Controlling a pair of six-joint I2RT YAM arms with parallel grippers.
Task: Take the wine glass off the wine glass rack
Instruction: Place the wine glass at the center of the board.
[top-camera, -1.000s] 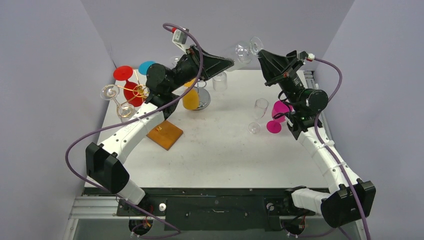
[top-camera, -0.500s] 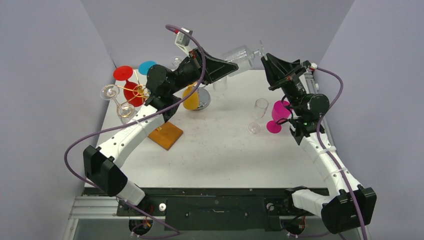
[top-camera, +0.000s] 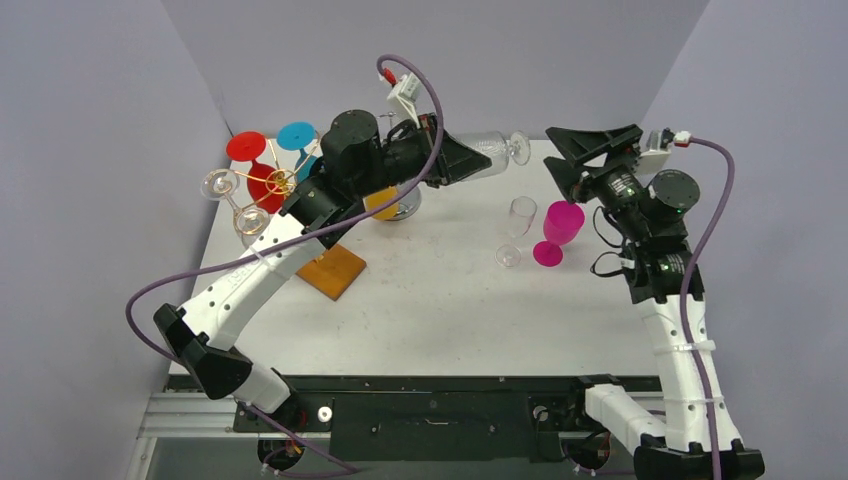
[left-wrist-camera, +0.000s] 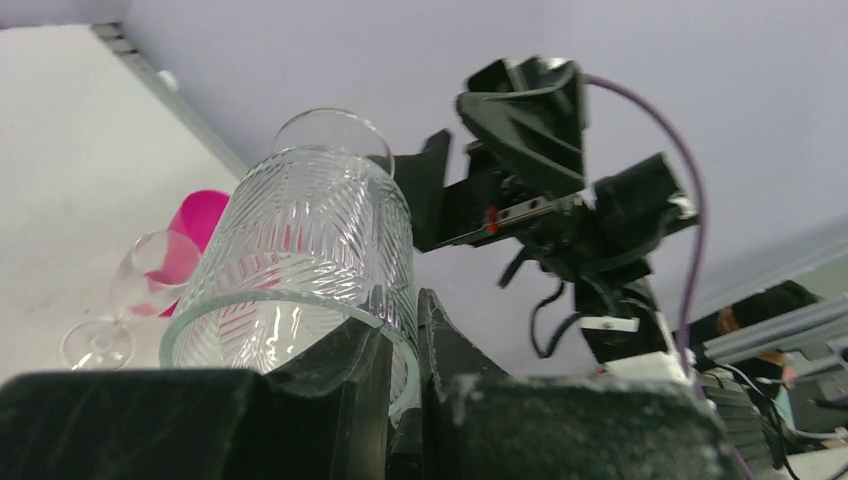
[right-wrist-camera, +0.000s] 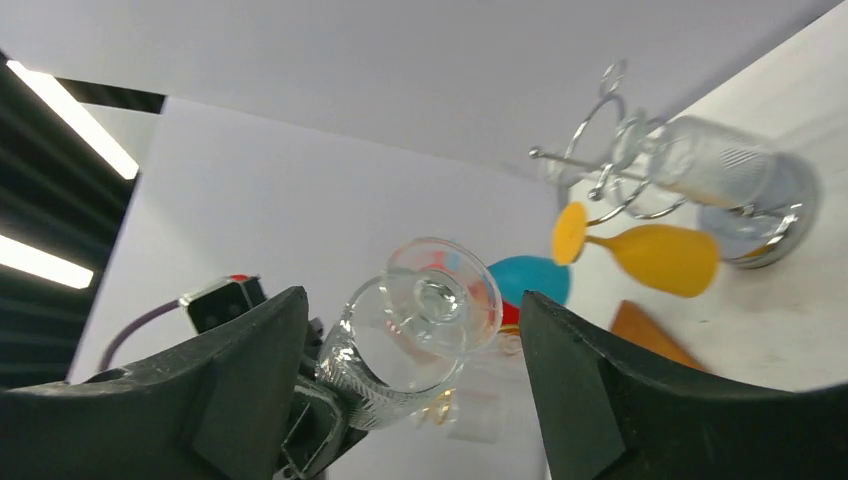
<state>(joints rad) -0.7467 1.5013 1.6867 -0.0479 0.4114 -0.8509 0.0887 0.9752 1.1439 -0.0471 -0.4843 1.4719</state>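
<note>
The clear ribbed wine glass will go upright on the table (top-camera: 473, 258) beside the clear glass, opposite the pink glass, and I will set it there with my left gripper.
A clear ribbed wine glass (top-camera: 492, 150) hangs on its side in the air above the back of the table, foot pointing right. My left gripper (top-camera: 468, 158) is shut on its rim, one finger inside the bowl and one outside, as the left wrist view shows on the wine glass (left-wrist-camera: 320, 230) and the left gripper (left-wrist-camera: 405, 320). My right gripper (top-camera: 556, 150) stands open just right of the foot, apart from it. In the right wrist view the foot of the wine glass (right-wrist-camera: 440, 295) sits between the spread fingers (right-wrist-camera: 590, 370) without touching. The chrome wine glass rack (top-camera: 404, 203) stands behind my left arm.
A yellow glass (right-wrist-camera: 660, 258) and another ribbed clear glass (right-wrist-camera: 715, 160) hang on the chrome rack (right-wrist-camera: 600, 150). A gold rack (top-camera: 262, 190) with red and blue glasses stands on a wooden base (top-camera: 333, 270) at left. A pink glass (top-camera: 558, 228) and a clear glass (top-camera: 518, 218) stand mid-right.
My right gripper has opened, let go of the glass's foot and drawn back to the right. My left gripper has shut on the rim and carried the glass lower and rightwards.
</note>
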